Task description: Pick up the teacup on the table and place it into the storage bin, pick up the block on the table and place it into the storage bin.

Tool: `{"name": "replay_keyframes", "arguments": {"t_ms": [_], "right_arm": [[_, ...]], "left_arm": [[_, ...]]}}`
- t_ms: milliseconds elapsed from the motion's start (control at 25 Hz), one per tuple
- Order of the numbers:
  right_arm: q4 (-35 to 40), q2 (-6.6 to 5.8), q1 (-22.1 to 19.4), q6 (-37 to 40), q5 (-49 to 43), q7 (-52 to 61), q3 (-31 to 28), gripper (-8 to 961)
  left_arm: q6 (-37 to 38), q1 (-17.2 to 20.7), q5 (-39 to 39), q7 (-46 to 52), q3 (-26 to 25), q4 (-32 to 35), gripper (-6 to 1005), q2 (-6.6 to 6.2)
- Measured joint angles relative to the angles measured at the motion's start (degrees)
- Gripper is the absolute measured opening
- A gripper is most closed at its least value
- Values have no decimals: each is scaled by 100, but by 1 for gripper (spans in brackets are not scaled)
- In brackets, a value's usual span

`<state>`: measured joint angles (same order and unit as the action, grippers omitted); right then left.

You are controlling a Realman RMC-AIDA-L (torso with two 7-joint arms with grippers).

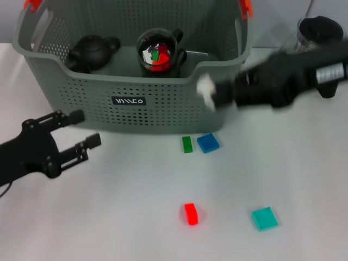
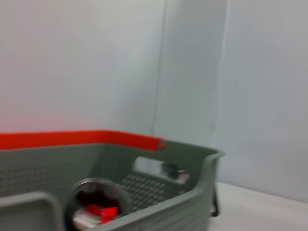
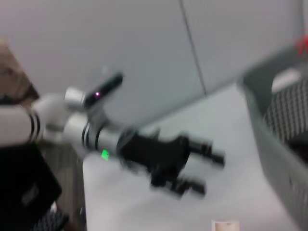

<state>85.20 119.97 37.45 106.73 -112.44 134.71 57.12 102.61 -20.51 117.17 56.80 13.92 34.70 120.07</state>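
Observation:
The robot's right gripper needs to release the white block in the glass cup of coloured pieces (image 1: 153, 56) inside the grey storage bin.
The grey storage bin (image 1: 163, 111) stands at the back of the table; its rim shows in the left wrist view (image 2: 192, 197) and its wall in the right wrist view (image 3: 276, 149). My right gripper (image 1: 216, 93), blurred by motion, hovers at the bin's front right corner, shut on a small white block (image 1: 205, 87). Several blocks lie on the table: green (image 1: 187, 144), blue (image 1: 207, 142), red (image 1: 190, 213) and teal (image 1: 265, 218). My left gripper (image 1: 81, 129) is open and holds nothing, low at the left, in front of the bin; the right wrist view shows it too (image 3: 204, 171).
Inside the bin sit a black teapot (image 1: 91, 50) and a glass cup (image 1: 159, 53) of coloured pieces, also seen from the left wrist (image 2: 98, 204). A clear glass kettle with a black lid and handle (image 1: 318, 30) stands at the back right behind my right arm.

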Motion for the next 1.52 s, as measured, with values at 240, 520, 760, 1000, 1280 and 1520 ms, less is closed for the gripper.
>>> {"name": "replay_keyframes", "arguments": {"t_ms": [240, 520, 760, 1000, 1280, 1520], "right_arm": [[-23, -24, 513, -808, -539, 217, -166, 201], [-649, -23, 1783, -1992, -2231, 928, 119, 200], [-2222, -38, 3191, -2853, -3957, 1310, 227, 200], [-3317, 8, 4067, -3342, -4939, 1508, 270, 201], [-4963, 37, 4494, -4562, -4856, 1575, 656, 200], [-5540, 53, 4609, -5095, -4648, 1526, 755, 200]], "left_arm": [[817, -17, 135, 181, 32, 187, 628, -8], [817, -84, 100, 184, 11, 128, 627, 25], [850, -101, 79, 187, -8, 125, 627, 45], [857, -100, 13, 209, -20, 96, 628, 56], [829, -85, -53, 209, -21, 63, 628, 79], [816, -85, -55, 209, -21, -7, 628, 93]]}}
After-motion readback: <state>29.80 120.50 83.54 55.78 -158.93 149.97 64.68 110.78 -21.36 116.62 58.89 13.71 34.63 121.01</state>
